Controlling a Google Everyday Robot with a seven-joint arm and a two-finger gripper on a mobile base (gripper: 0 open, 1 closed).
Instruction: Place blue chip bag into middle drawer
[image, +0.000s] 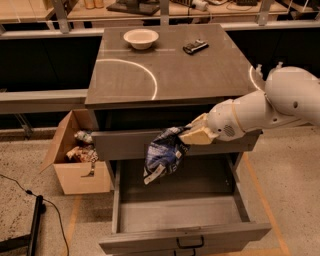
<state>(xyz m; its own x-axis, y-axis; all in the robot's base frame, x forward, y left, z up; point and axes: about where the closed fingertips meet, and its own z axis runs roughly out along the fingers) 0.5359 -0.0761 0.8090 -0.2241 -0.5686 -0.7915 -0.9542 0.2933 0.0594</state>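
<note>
I should release the blue chip bag just behind the middle drawer's front (160, 215), toward the cardboard box.
The blue chip bag (163, 152) is crumpled dark blue foil with white markings. It hangs from my gripper (189, 134), which is shut on its upper right corner. The bag is in the air above the back left part of the open middle drawer (180, 212), in front of the top-tier drawer front (120, 145). The middle drawer is pulled far out; its grey floor shows and its front carries a dark bail handle (190, 243). My white arm (270, 107) reaches in from the right.
A cream bowl (141, 38) and a small black device (195, 47) sit at the back of the cabinet top (165, 70). An open cardboard box (80, 157) with clutter stands on the floor to the left. A black cable (35, 220) lies at lower left.
</note>
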